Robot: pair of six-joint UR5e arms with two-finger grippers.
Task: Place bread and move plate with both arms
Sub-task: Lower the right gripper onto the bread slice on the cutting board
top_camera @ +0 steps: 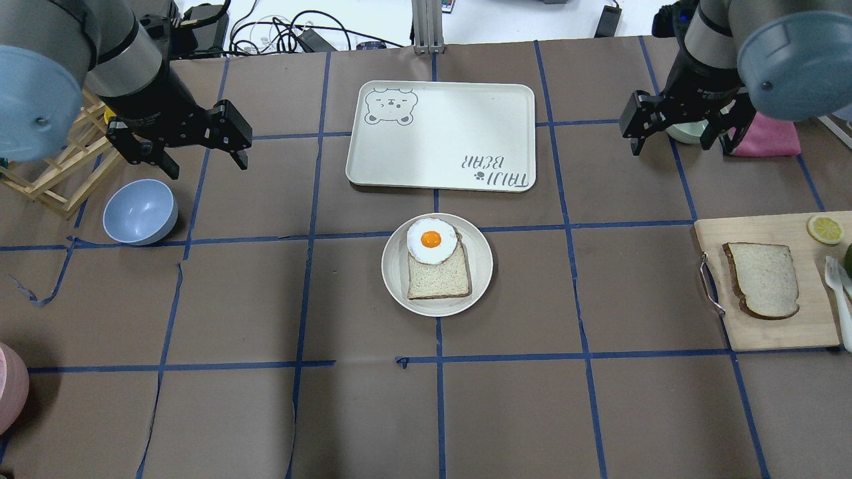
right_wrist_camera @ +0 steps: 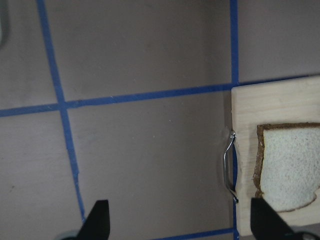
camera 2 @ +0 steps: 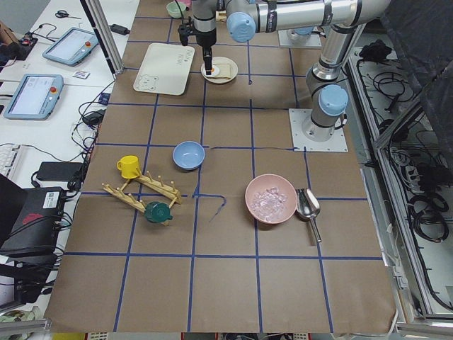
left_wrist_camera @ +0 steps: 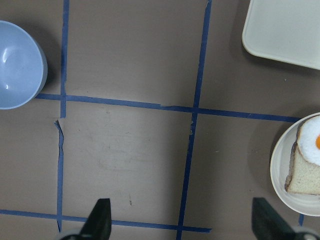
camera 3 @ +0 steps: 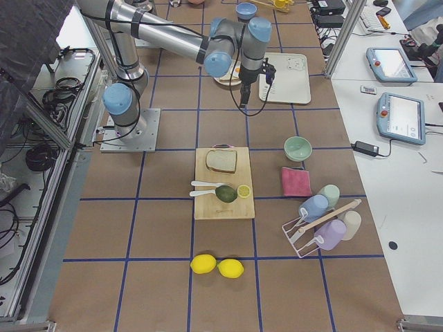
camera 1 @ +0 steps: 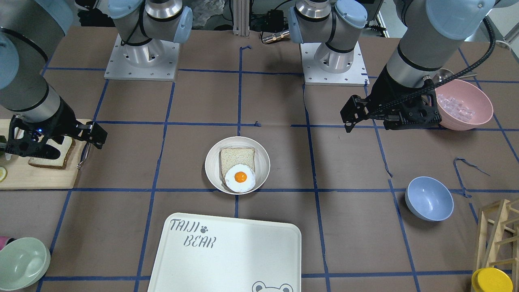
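I will close my right gripper on the crust edge [camera 1: 71,148] [right_wrist_camera: 258,172] of the bread, on the side that faces the metal handle of the cutting board.
The bread [top_camera: 762,279], a crusted loaf-shaped slice, lies on a wooden cutting board [top_camera: 765,332] at the right; it also shows in the front view [camera 1: 52,162] and the right wrist view [right_wrist_camera: 290,165]. The plate [top_camera: 399,286] sits mid-table and holds a smaller square slice [top_camera: 439,279] with a fried egg [top_camera: 431,239] on it. The plate's edge shows in the left wrist view [left_wrist_camera: 280,165]. My right gripper [top_camera: 677,143] is open and empty, raised beyond the board. My left gripper [top_camera: 203,159] is open and empty, raised near the blue bowl [top_camera: 140,211].
The white "TAIJI BEAR" tray [top_camera: 440,136] lies beyond the plate. A wooden rack [top_camera: 53,179] stands far left. A pink bowl of ice [camera 1: 464,103] sits by the left arm. A lemon slice [top_camera: 825,229] and white cutlery [top_camera: 835,279] lie on the board. A pink cloth [top_camera: 772,136] lies behind the right gripper.
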